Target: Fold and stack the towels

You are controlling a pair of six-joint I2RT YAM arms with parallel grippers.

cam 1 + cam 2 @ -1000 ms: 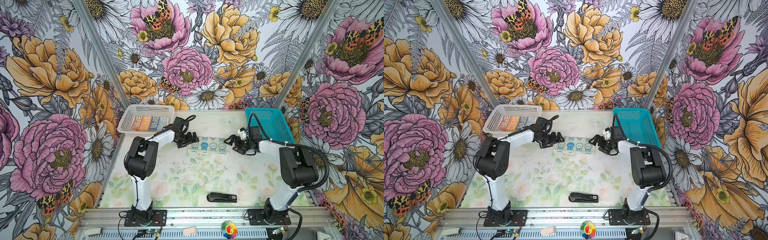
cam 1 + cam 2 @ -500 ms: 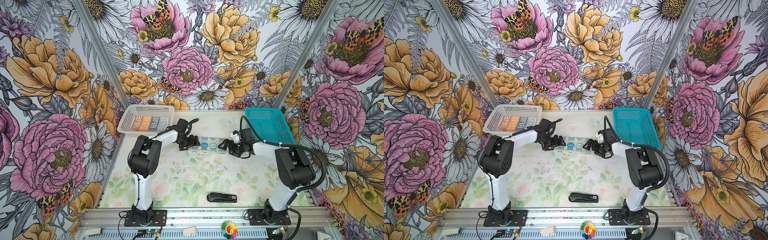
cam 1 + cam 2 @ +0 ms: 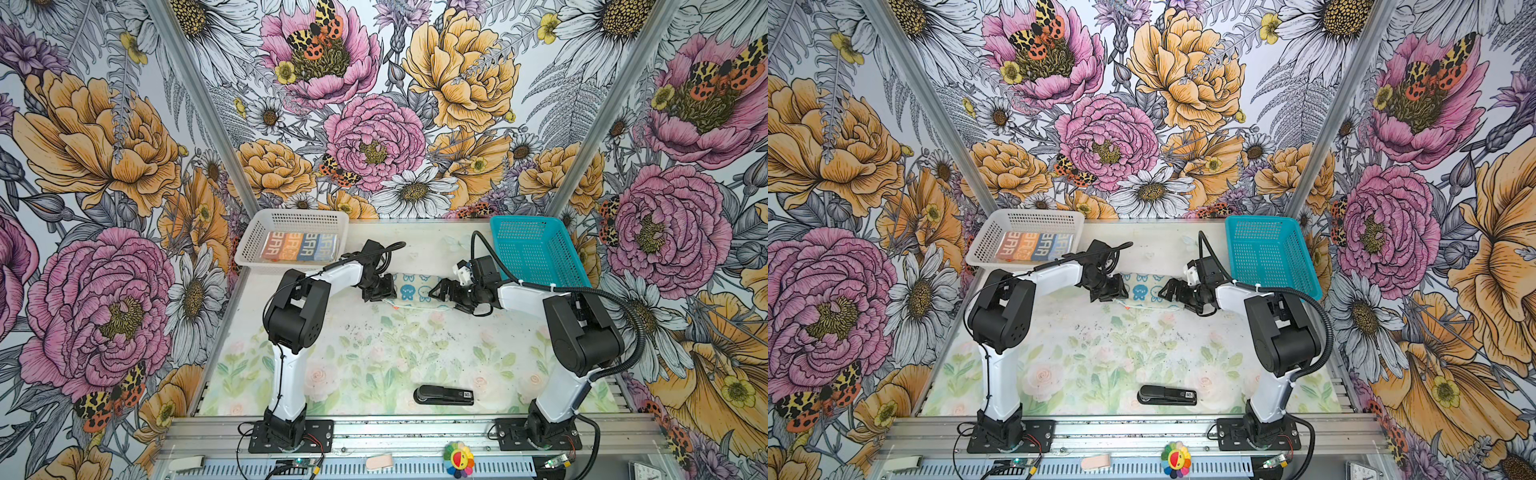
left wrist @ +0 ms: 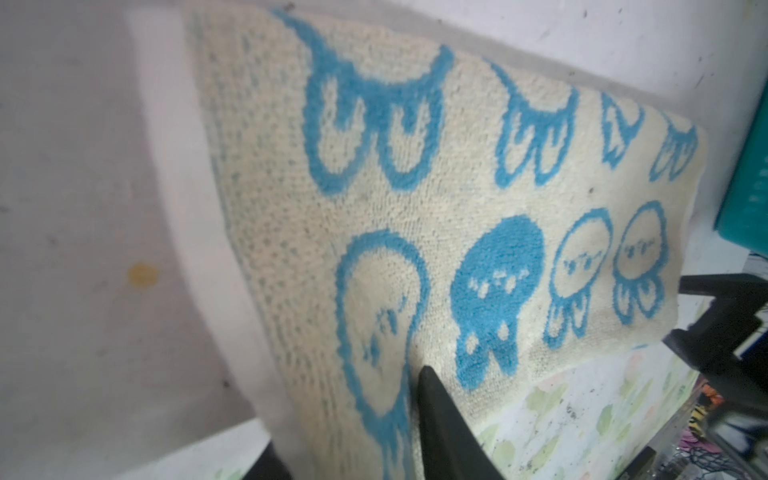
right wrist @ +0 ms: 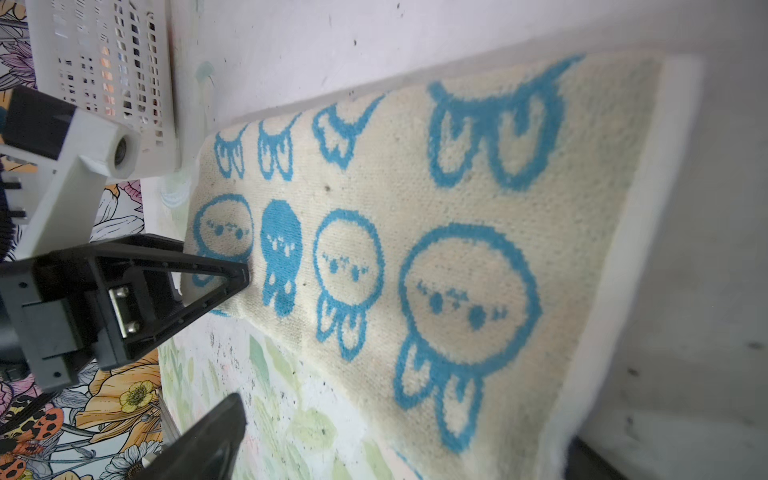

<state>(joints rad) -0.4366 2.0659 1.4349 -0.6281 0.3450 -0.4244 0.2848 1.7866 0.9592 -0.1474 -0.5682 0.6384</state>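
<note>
My slanted left gripper should open, square up and pinch that end (image 3: 397,296) of the cream towel before lifting it into the white basket.
A cream towel (image 3: 415,286) (image 3: 1144,291) with blue bunny prints lies folded at the back middle of the table. My left gripper (image 3: 384,291) (image 3: 1116,294) sits at its left end. In the left wrist view the towel (image 4: 415,216) runs between the narrowed fingers of that gripper (image 4: 345,436), which is shut on the cloth. My right gripper (image 3: 441,291) (image 3: 1169,291) is at the towel's right end, low and open. In the right wrist view the towel (image 5: 436,199) spreads between the wide-apart fingers of that gripper (image 5: 395,436). A folded striped towel (image 3: 299,246) lies in the white basket (image 3: 299,216).
A teal basket (image 3: 536,253) stands at the back right, just behind the right arm. A black stapler (image 3: 444,395) lies near the front edge. The white basket (image 5: 104,62) is close behind the left gripper. Flowered walls close in the sides and back.
Both grippers have moved inward onto the ends of the bunny towel. The left gripper has gone from open to partly closed on its left end. The right gripper has stayed open.
</note>
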